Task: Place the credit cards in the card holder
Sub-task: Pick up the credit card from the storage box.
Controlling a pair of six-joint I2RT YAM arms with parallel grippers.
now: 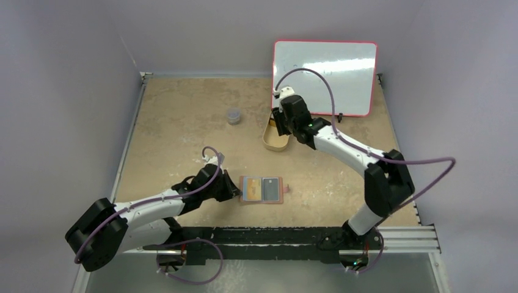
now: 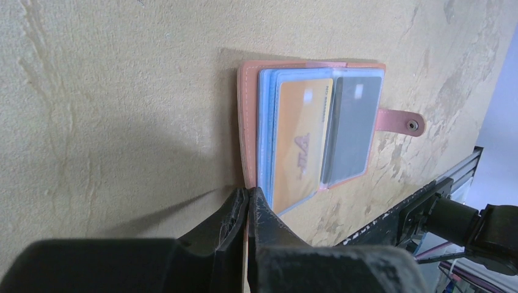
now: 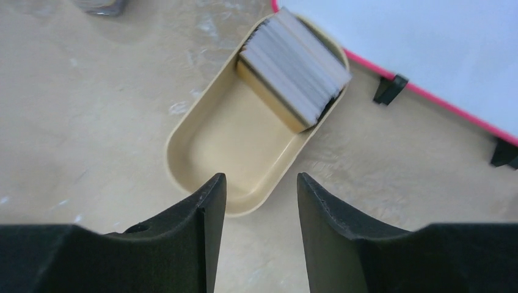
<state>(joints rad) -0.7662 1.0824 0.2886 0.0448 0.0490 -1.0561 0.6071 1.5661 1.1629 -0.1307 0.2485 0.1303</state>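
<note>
The top edge of the yellow card (image 1: 272, 119) (image 3: 275, 91) at the front of the stack in the tan oval tin should be gripped next by my right gripper.
The card holder (image 1: 262, 190) lies open on the table, reddish-brown with a snap tab on its right. In the left wrist view it (image 2: 247, 116) shows clear sleeves with an orange card (image 2: 302, 137) and a dark grey card (image 2: 351, 128) in them. My left gripper (image 1: 231, 186) (image 2: 248, 190) is shut on the holder's left cover edge. A stack of credit cards (image 3: 293, 67) stands on edge in the far end of a tan oval tin (image 3: 183, 159) (image 1: 275, 141). My right gripper (image 1: 280, 122) (image 3: 261, 177) is open and empty above the tin's near end.
A red-framed whiteboard (image 1: 324, 76) leans at the back right, just behind the tin. A small grey jar (image 1: 233, 116) stands left of the tin. A black rail (image 1: 275, 235) runs along the table's near edge.
</note>
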